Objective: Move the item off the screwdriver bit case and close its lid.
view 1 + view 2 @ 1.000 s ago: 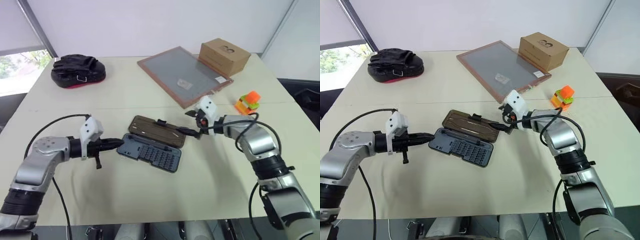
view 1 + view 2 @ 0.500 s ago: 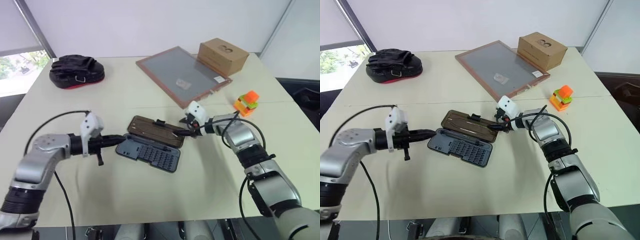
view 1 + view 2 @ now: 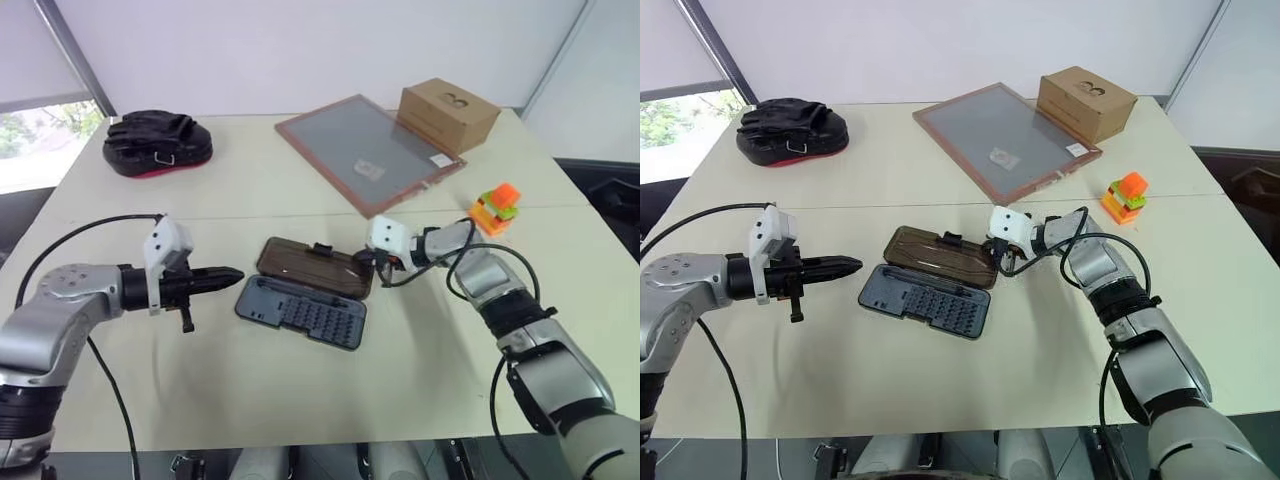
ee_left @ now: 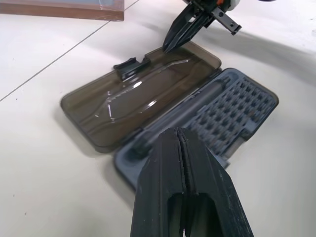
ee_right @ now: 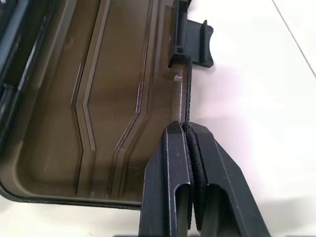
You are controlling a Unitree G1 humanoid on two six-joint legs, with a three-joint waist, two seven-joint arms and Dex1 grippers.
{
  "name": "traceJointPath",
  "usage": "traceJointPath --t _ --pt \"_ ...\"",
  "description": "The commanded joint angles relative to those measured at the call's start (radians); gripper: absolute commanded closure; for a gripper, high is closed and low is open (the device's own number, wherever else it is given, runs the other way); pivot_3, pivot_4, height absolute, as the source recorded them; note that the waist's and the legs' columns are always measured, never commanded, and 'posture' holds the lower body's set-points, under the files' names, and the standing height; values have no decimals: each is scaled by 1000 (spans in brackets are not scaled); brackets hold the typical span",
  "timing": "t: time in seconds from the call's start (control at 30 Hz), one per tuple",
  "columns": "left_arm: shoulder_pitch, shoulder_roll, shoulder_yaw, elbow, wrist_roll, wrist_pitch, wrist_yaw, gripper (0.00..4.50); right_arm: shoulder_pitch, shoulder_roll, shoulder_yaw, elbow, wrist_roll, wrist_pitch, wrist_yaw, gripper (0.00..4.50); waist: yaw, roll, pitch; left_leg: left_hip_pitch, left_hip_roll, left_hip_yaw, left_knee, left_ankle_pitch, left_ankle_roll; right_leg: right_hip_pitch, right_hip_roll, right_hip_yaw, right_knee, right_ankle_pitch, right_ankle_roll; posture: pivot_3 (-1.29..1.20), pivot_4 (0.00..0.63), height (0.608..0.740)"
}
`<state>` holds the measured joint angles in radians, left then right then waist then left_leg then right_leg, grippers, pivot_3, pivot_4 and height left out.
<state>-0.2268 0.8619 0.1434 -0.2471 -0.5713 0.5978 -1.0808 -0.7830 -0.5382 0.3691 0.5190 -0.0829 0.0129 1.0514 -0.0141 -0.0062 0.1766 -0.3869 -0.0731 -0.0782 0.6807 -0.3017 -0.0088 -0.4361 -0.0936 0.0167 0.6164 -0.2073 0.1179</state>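
The case sits crooked while the robot's right gripper pinches the lid's rim near its corner, so that gripper should open and take the lid's rim closer to the latch tab (image 5: pixel 187 79).
The screwdriver bit case (image 3: pixel 300 312) lies open mid-table, its dark grey-blue tray of bits nearest me. Its brown translucent lid (image 3: pixel 310 267) lies flat behind the tray, black latch tab (image 5: pixel 190 44) on the far edge. My right gripper (image 5: pixel 186 127) is shut, pinching the lid's far rim near the right corner; its tip also shows as the right gripper (image 4: pixel 167 48). My left gripper (image 3: pixel 237 272) is shut and empty, hovering just off the tray's left end. The item (image 3: pixel 495 207), an orange and green block stack, stands on the table at the right, apart from the case.
A framed grey board (image 3: pixel 365 150) lies at the back, with a brown cardboard box (image 3: pixel 448 112) beside its right corner. A black padded object with a red underside (image 3: pixel 157 142) sits back left. Bare table (image 3: pixel 250 390) lies in front of the case.
My right gripper went from open to shut, rolling and settling onto the lid's far rim. My left gripper lifted slightly off the tray's left end.
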Motion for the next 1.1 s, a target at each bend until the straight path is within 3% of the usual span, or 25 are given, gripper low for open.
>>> traceJointPath --t 0.03,0.4,0.8,0.9,1.1 --pt "0 0 7 -28 -4 -16 1 4500 29 -22 20 25 -28 -43 55 4474 0 0 0 0 0 0 0 0 0 0 0 0 0 0 0 0 150 740" --pt "-2 -12 -21 -23 5 -26 -10 4500 62 -35 -2 21 -24 -126 104 4474 1 0 0 0 0 0 0 0 0 1 0 0 -1 0 0 0 150 740" --pt "0 -20 -35 -19 6 -34 -5 4500 22 -10 -2 118 -74 -230 41 4474 -2 0 0 3 0 0 0 0 0 3 0 0 -1 0 0 0 150 740" --pt "4 -21 -35 -22 5 -34 -4 4500 30 -12 1 114 -69 -219 61 3530 -2 0 0 5 0 0 -1 -1 2 5 0 0 -1 0 0 0 150 740" --pt "3 -34 2 -24 -54 6 5 4500 47 -21 -45 17 -54 -156 5 593 1 0 0 11 0 0 -3 -3 5 11 0 0 -2 0 0 0 150 740"
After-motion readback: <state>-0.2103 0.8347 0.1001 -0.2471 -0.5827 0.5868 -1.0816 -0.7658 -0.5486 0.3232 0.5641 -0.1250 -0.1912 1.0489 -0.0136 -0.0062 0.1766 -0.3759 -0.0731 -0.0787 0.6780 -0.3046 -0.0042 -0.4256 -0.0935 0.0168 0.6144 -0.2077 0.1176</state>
